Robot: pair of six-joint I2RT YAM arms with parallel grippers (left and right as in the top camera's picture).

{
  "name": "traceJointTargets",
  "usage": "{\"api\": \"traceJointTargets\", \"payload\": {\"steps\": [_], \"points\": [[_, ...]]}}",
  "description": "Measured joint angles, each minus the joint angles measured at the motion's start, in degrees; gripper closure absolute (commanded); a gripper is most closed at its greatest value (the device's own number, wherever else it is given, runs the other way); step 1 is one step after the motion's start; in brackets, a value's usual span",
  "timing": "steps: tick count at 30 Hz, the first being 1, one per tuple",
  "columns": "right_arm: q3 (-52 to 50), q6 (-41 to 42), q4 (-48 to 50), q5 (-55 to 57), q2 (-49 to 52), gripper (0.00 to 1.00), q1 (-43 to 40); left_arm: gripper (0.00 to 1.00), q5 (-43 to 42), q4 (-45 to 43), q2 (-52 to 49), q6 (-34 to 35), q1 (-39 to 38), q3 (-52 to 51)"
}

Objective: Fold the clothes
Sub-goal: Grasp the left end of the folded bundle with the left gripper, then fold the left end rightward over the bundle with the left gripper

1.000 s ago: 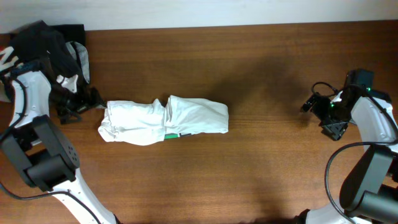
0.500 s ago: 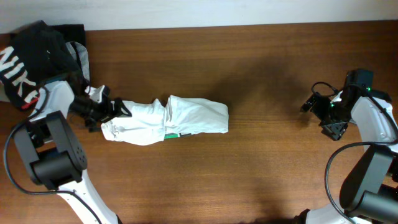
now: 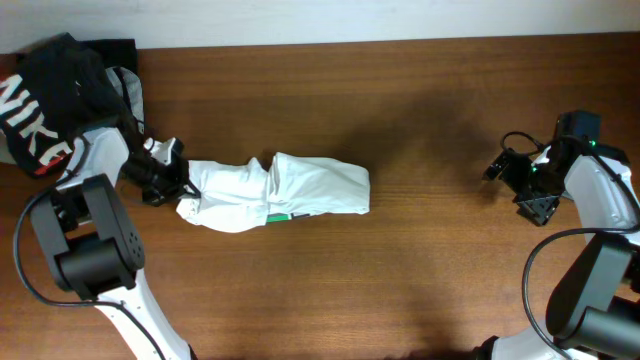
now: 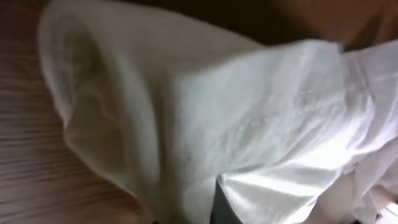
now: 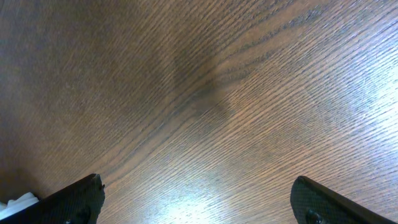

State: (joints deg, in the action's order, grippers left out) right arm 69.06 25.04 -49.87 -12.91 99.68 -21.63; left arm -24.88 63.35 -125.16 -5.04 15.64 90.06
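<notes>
The white garment's end will come to rest on the bundle's other half (image 3: 308,204), just past the green tag, when I release it from my left gripper.
A white garment (image 3: 280,190), folded into a long bundle, lies across the left middle of the wooden table (image 3: 420,280). My left gripper (image 3: 172,181) is shut on the bundle's left end, low over the table. In the left wrist view the white cloth (image 4: 249,124) fills nearly the whole frame and hides the fingers. My right gripper (image 3: 506,166) stands open at the far right, far from the garment. In its wrist view the two fingertips (image 5: 78,199) sit wide apart over bare wood, with nothing between them.
A pile of dark clothes (image 3: 55,85) with white lettering lies at the table's back left corner, just behind my left arm. A small green tag (image 3: 272,216) shows at the bundle's front edge.
My left gripper moved right from beside the dark pile onto the bundle's left end and shut on it. The bundle's left end bunched slightly rightward. The right arm stayed still.
</notes>
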Motion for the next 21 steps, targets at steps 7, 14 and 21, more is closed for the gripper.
{"api": "traceJointTargets", "payload": {"steps": [7,14,21], "points": [[0.0,0.0,0.1,0.0,0.0,0.01,0.0,0.99,13.2,11.1,-0.3,5.9,-0.1,13.9],[0.0,0.0,0.1,0.0,0.0,0.01,0.0,0.99,17.1,21.4,-0.5,9.2,-0.6,28.3],[0.0,0.0,0.1,0.0,0.0,0.01,0.0,0.99,20.3,25.6,-0.5,9.6,-8.5,32.7]]}}
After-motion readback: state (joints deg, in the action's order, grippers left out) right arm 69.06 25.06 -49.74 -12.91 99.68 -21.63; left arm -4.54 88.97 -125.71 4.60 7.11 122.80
